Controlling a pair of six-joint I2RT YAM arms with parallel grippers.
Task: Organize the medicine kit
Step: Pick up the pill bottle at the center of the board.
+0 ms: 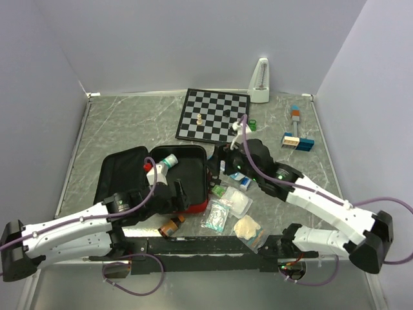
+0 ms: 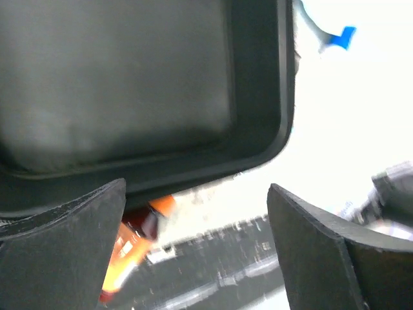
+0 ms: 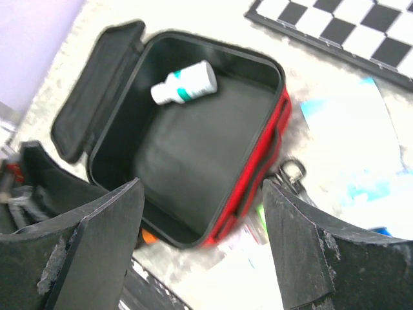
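I will next lower my left gripper to the orange bottle beside the red medicine kit and close it on its upper body [image 1: 175, 223] [image 2: 142, 224], just under the bottle's cap.
The red medicine kit [image 1: 199, 206] lies open in the middle of the table, its black lid [image 1: 120, 170] flapped to the left. A white bottle with a teal band [image 1: 169, 161] lies inside at the back; it also shows in the right wrist view [image 3: 185, 84]. My left gripper [image 1: 178, 194] is open and empty over the kit's near edge [image 2: 258, 97], with an orange bottle [image 2: 129, 240] below it on the table [image 1: 171, 226]. My right gripper [image 1: 222, 164] is open and empty above the kit's red right wall [image 3: 268, 148]. Sachets [image 1: 215, 217], a white pad [image 1: 236, 200] and small blue boxes [image 1: 242, 180] lie right of the kit.
A chessboard [image 1: 213, 115] with one pale piece [image 1: 200, 119] lies behind the kit. A white metronome [image 1: 260, 81] stands at the back wall. Blue blocks [image 1: 297, 141] lie at the right. A tan packet [image 1: 248, 227] lies by the black rail [image 1: 206, 245] at the near edge.
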